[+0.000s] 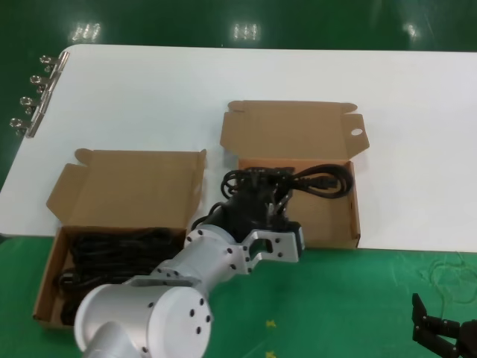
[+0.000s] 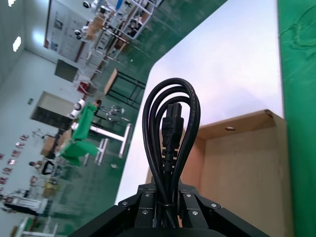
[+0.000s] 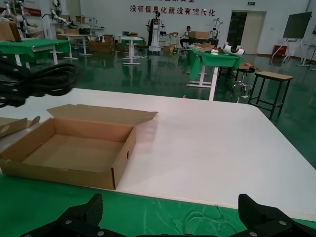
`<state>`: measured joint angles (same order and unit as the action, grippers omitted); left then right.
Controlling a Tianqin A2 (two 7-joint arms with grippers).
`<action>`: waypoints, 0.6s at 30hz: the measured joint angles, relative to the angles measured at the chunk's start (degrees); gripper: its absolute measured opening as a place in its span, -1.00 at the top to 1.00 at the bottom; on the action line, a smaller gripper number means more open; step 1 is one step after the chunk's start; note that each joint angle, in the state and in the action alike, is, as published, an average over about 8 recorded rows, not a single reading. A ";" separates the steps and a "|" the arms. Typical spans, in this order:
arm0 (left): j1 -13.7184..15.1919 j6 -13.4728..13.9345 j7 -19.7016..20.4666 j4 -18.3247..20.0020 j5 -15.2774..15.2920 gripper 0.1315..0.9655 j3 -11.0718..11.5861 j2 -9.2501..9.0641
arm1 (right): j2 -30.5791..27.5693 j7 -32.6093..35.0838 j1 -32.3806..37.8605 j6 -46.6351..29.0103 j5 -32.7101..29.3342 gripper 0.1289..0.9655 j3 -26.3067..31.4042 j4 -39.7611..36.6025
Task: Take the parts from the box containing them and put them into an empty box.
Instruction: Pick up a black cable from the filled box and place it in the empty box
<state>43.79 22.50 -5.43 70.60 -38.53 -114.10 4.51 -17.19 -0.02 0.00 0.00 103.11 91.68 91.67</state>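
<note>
Next, my left gripper lets go of the black coiled power cord inside the empty box [image 1: 285, 185], toward the box's open lid. The cord now hangs over that empty box.
My left gripper [image 1: 262, 200] is shut on one of the parts, a black coiled power cord [image 1: 317, 179], and holds it over the empty box [image 1: 332, 218], whose lid ear has a round hole. In the left wrist view the cord [image 2: 170, 129] rises from between the shut fingers [image 2: 144, 213], with the white table behind it and the box floor [image 2: 242, 173] to its right. The right wrist view shows that box [image 3: 74, 150] with a bare floor and the cord [image 3: 37, 81] hanging above its left end. The box containing the parts [image 1: 46, 287] sits at the left with several black cords [image 1: 112, 253] inside. My right gripper [image 1: 446, 332] waits open at the lower right.
The white table [image 1: 417, 149] ends just in front of the right box, where green cloth [image 1: 350, 298] begins, and the left box sits on the cloth. A metal rail with ring clips [image 1: 36, 95] lies along the table's far left edge. My left arm [image 1: 179, 283] reaches over the left box's near right corner.
</note>
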 joint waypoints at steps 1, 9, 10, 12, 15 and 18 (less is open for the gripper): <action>0.32 -1.27 -1.06 -1.16 -0.61 0.81 -0.31 -0.52 | 0.00 0.00 0.00 0.00 0.00 -1.00 0.00 0.00; 3.39 -11.43 -8.68 -10.02 -7.99 0.81 -5.23 -1.74 | 0.00 0.02 0.00 0.00 0.00 -1.00 0.00 0.00; 3.87 -12.77 -9.29 -11.02 -9.09 0.81 -6.15 -1.64 | 0.00 0.02 0.00 0.00 0.01 -1.00 0.00 0.00; 4.85 -15.38 -10.15 -12.92 -11.33 0.80 -8.16 -1.36 | 0.00 0.02 0.00 0.00 0.01 -1.00 0.00 0.00; 6.25 -18.80 -10.56 -15.26 -14.60 0.79 -11.49 -0.72 | 0.00 0.02 0.00 0.00 0.01 -1.00 0.00 0.00; 7.42 -21.54 -10.05 -16.94 -17.42 0.77 -14.93 0.11 | 0.00 0.02 0.00 0.00 0.01 -1.00 0.00 0.00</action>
<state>51.21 0.97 -15.48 53.66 -55.95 -129.03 4.62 -17.19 -0.01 0.00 0.00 103.12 91.67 91.67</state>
